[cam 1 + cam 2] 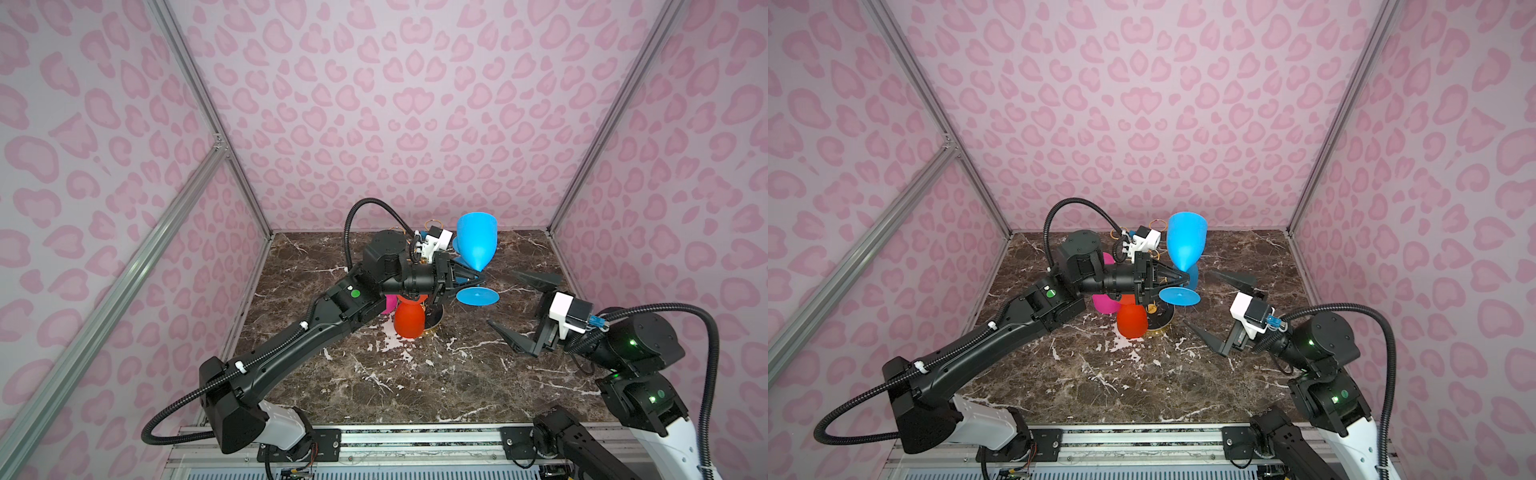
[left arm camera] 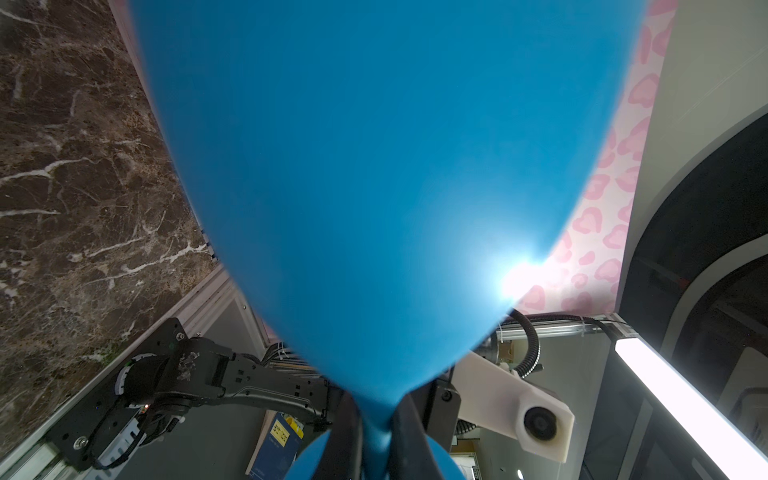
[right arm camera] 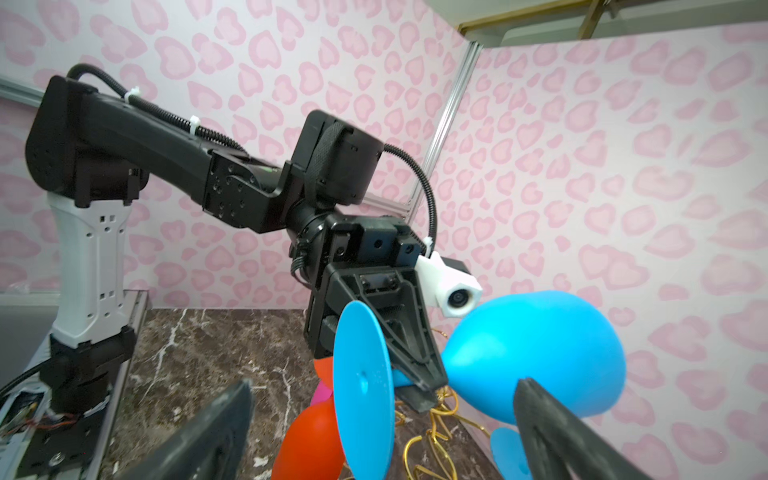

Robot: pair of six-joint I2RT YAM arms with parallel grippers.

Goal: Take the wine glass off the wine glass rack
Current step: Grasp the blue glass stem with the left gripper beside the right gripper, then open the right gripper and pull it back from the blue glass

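Note:
My left gripper holds the blue wine glass. Next, my right gripper goes to the bowl's rim (image 1: 489, 214) (image 3: 619, 360) on that glass and closes there.
A blue wine glass (image 1: 476, 241) (image 1: 1185, 241) hangs tilted in the air, bowl towards the back wall, round foot (image 1: 477, 296) nearer. My left gripper (image 1: 478, 276) (image 1: 1179, 277) (image 2: 376, 444) is shut on its stem, and the bowl (image 2: 374, 166) fills the left wrist view. The wine glass rack (image 1: 434, 322) (image 1: 1160, 320) stands below and left of it, mostly hidden by the left arm; its gold wires (image 3: 440, 419) show under the glass. My right gripper (image 1: 500, 297) (image 1: 1200, 297) (image 3: 384, 384) stands open just right of the foot (image 3: 361, 382), holding nothing.
A red glass (image 1: 409, 318) (image 1: 1131, 320) and a pink glass (image 1: 390, 303) (image 1: 1102, 303) hang bowl-down on the rack. Another blue glass (image 1: 1192, 278) sits behind the held one. Pink patterned walls enclose the brown marble table (image 1: 415, 382) on three sides.

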